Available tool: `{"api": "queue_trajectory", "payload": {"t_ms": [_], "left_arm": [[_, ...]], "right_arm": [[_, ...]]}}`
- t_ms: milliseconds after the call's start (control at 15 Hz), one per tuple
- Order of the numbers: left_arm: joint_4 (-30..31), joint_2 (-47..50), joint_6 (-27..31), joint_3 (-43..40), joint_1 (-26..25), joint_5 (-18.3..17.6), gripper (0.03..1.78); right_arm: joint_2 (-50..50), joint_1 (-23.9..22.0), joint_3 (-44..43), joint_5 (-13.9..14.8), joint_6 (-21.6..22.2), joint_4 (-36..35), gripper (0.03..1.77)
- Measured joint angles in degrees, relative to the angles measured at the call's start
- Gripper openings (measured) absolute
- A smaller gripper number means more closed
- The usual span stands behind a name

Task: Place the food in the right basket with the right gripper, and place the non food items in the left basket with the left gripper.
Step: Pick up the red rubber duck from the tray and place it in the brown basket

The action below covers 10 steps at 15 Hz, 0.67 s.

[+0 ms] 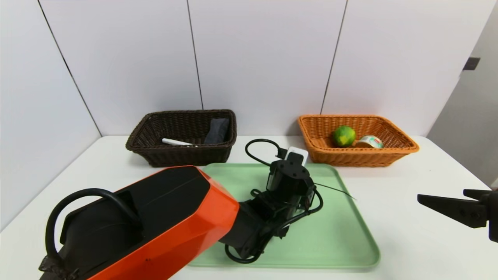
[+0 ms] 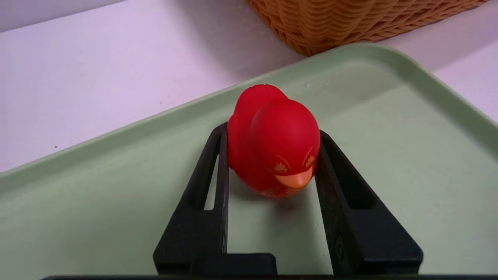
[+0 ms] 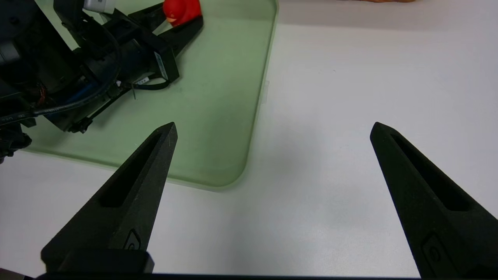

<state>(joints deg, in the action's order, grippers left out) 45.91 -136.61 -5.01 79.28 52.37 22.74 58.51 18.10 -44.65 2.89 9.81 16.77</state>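
Observation:
Next, I let go of the red duck toy with my left gripper just behind the white marker in the dark brown basket (image 1: 177, 135).
A small red duck-shaped toy (image 2: 272, 144) sits on the green tray (image 2: 389, 163) near its far edge. My left gripper (image 2: 272, 130) is shut on it, one black finger against each side. In the head view my own wrist (image 1: 290, 181) hides the toy. The dark brown left basket (image 1: 183, 155) holds a rolled grey towel (image 1: 217, 130) and a white marker (image 1: 176, 142). Inside the orange right basket (image 1: 358, 157) lie the green fruit (image 1: 344, 135) and the tin can (image 1: 369, 142). My right gripper (image 3: 273, 126) hangs open over bare table, right of the tray.
The tray (image 1: 330, 233) lies mid-table in front of both baskets. A white wall stands close behind the baskets. The orange basket's corner (image 2: 342, 23) is just beyond the tray edge near the toy. My left arm's orange shell (image 1: 155, 225) covers the front left.

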Motion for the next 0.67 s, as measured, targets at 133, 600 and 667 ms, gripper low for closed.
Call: {"api": "queue_trajectory", "payload": {"t_ms": [133, 600, 667], "left_arm": [[-3.4, 3.0, -0.4, 0.0, 0.0, -0.5, 0.67], [-25.5, 24.0, -7.7, 0.9, -2.4, -4.9, 0.63], [-29.1, 27.2, -8.0, 1.4, -4.7, -5.3, 0.63]], "right_arm": [[-0.3, 0.0, 0.0, 0.0, 0.0, 0.0, 1.71], [-0.2, -0.1, -0.3, 0.0, 0.5, 0.0, 1.71], [0.0, -0.1, -0.4, 0.0, 0.6, 0.4, 1.71]]}}
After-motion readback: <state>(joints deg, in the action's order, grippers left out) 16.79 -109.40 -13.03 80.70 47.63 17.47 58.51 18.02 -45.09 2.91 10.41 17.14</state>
